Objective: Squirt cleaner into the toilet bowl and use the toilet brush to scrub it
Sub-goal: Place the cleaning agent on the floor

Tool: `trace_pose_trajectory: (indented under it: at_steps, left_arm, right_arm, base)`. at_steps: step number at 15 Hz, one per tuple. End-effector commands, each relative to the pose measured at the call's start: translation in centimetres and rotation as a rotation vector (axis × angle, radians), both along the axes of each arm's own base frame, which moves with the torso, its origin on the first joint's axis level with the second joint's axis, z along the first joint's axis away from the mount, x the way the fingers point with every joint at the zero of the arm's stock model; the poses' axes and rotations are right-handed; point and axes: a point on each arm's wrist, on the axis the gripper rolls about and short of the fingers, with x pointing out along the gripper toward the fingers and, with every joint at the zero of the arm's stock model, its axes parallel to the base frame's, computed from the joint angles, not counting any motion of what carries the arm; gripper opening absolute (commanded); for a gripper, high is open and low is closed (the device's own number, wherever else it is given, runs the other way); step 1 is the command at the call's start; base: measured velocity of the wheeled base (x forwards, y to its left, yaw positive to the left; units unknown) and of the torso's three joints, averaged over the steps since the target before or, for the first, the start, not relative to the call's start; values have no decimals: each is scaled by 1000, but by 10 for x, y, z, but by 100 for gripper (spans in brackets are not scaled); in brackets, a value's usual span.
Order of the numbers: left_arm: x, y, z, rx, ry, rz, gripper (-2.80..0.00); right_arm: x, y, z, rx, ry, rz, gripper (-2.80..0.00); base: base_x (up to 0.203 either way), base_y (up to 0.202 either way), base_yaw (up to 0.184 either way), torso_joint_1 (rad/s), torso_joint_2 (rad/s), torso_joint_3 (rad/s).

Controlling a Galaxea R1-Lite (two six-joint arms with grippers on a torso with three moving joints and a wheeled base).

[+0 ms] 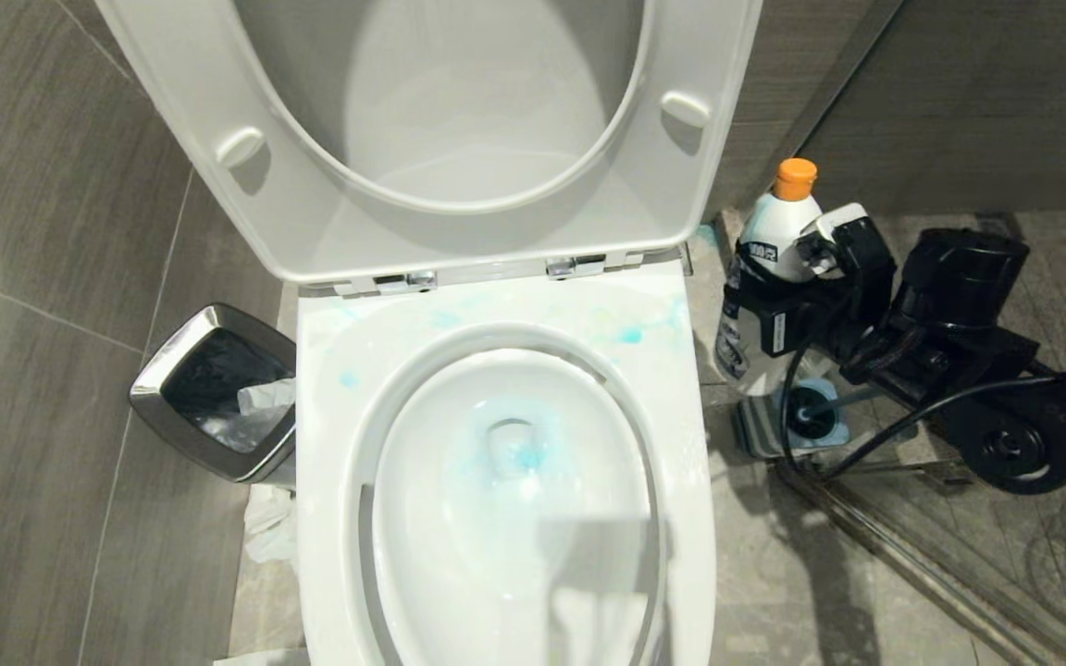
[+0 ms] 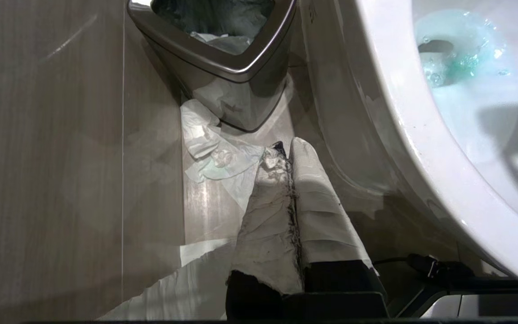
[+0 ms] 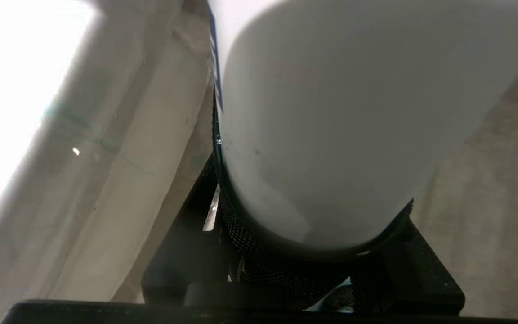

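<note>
My right gripper is going to let go of the white cleaner bottle on the floor (image 1: 720,390) between the toilet and the brush holder.
The toilet bowl (image 1: 329,444) stands with seat and lid raised. Cleaner (image 1: 524,453) shows as pale blue smears round the drain, with blots (image 1: 630,335) on the back rim. To the right of the toilet my right gripper (image 1: 760,319) is shut on a white cleaner bottle (image 1: 774,231) with an orange cap, held upright over the floor. In the right wrist view the bottle (image 3: 331,112) fills the space between the jaws of that gripper (image 3: 313,243). Just below it the toilet brush (image 1: 811,412) sits in its holder (image 1: 755,430). My left gripper (image 2: 286,153) hangs shut and empty beside the bowl (image 2: 421,135).
A steel-rimmed black bin (image 1: 163,388) stands left of the toilet with crumpled tissue (image 1: 269,523) on the floor by it. A metal floor rail (image 1: 912,555) runs diagonally at the right, under my right arm. Grey tiled walls close in on both sides.
</note>
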Motion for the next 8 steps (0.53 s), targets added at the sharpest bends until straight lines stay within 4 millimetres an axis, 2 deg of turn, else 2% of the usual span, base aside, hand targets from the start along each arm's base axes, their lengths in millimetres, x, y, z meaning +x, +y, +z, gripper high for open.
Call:
trace_pose_trajectory:
  at_steps: [1,5,8]
  left_arm:
    - [0,0,0,1,1,0,-280]
    - [0,0,0,1,1,1,-280]
    - [0,0,0,1,1,1,-280]
  right_arm:
    - [15,4,-15,-3,5,-1,-280]
    - [33,1,-3,11,-73,-20,-280]
    - [46,2,-17,-1,-51,-10,-280]
  base:
    - [0,0,0,2,-2,-187]
    - [0,0,0,0,4,-146]
    - [0,0,0,1,-1,-14]
